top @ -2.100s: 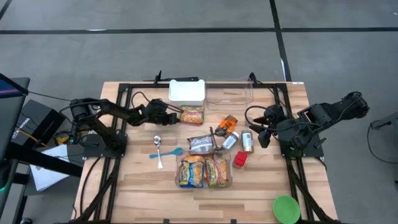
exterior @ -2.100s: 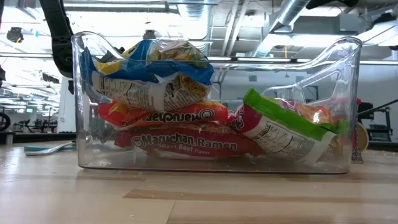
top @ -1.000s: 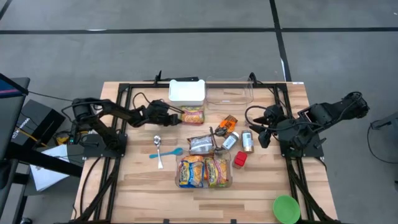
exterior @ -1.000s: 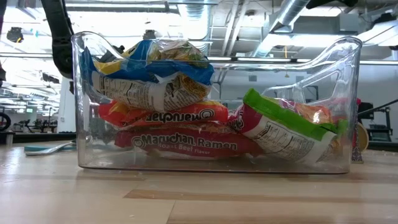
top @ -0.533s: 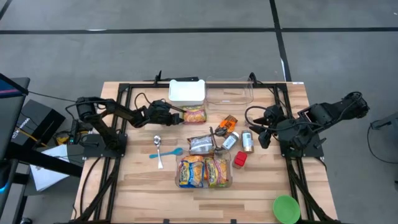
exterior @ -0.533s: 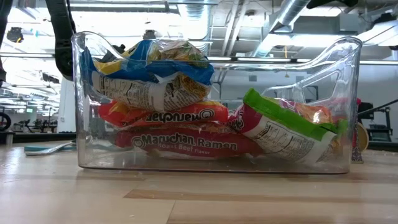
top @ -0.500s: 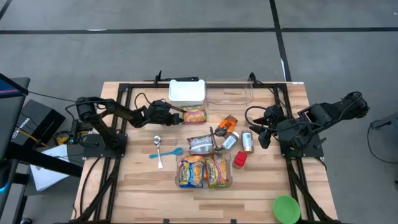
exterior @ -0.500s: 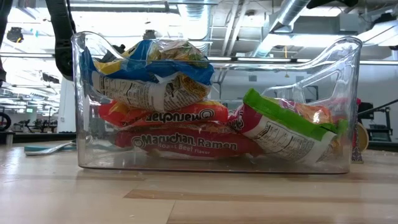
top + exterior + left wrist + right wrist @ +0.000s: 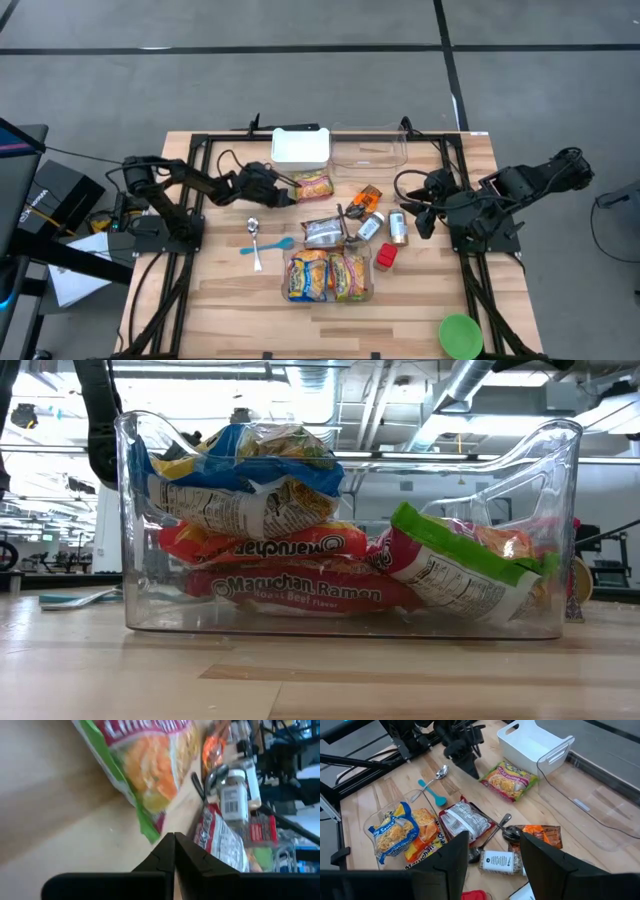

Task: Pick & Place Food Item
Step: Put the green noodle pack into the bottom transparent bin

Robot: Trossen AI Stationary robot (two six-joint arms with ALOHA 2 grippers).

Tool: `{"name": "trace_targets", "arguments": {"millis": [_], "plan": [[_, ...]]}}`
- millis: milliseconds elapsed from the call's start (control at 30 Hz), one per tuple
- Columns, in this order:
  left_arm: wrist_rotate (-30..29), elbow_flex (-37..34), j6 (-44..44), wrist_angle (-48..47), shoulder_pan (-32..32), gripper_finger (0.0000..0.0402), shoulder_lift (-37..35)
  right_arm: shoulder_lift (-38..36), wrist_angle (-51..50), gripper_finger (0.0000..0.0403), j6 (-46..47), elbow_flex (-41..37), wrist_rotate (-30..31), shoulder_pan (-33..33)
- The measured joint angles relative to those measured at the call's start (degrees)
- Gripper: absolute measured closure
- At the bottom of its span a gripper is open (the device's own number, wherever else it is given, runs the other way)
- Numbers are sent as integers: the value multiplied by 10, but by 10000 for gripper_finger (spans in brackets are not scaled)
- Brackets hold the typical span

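My left gripper is shut beside the noodle packet's corner; next I back off, open, close around its green edge [image 9: 142, 815], then lift the packet.
A noodle packet [image 9: 313, 184] with a green edge lies flat on the table just in front of the white bin [image 9: 300, 148]; it also shows in the left wrist view [image 9: 150, 765] and the right wrist view [image 9: 508, 780]. My left gripper [image 9: 287, 183] is shut, low over the table, with its tips [image 9: 174, 836] at the packet's left end. My right gripper [image 9: 492, 870] is open and empty, held above the table's right side [image 9: 418, 205]. A clear bin [image 9: 330, 275] near the front holds several ramen packets [image 9: 300, 595]. My left gripper's shut fingertips slant down from the table's left at the packet's left corner [image 9: 152, 834]. I cannot tell whether they touch it.
Between the packet and the near bin lie a metal spoon [image 9: 253, 228], a blue spoon [image 9: 270, 245], a silver pouch [image 9: 325, 232], an orange packet [image 9: 367, 197], two small bottles [image 9: 398, 228] and a red item [image 9: 386, 257]. An empty clear bin [image 9: 368, 150] stands at the back, and a green bowl [image 9: 460, 335] at the front right.
My left arm has edged toward the table's right edge, bringing its gripper closer to the noodle packet.
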Motion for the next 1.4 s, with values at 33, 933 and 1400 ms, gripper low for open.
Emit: {"name": "trace_targets", "arguments": {"millis": [33, 933, 1400], "plan": [[5, 0, 0, 0, -4, 401, 0, 0, 0, 232, 0, 0, 0, 0], [-49, 22, -18, -87, 6, 240, -4, 0, -2, 232, -15, 0, -14, 7], [-88, 25, -15, -61, -1, 253, 12, 0, -19, 232, -12, 0, -13, 6]]}}
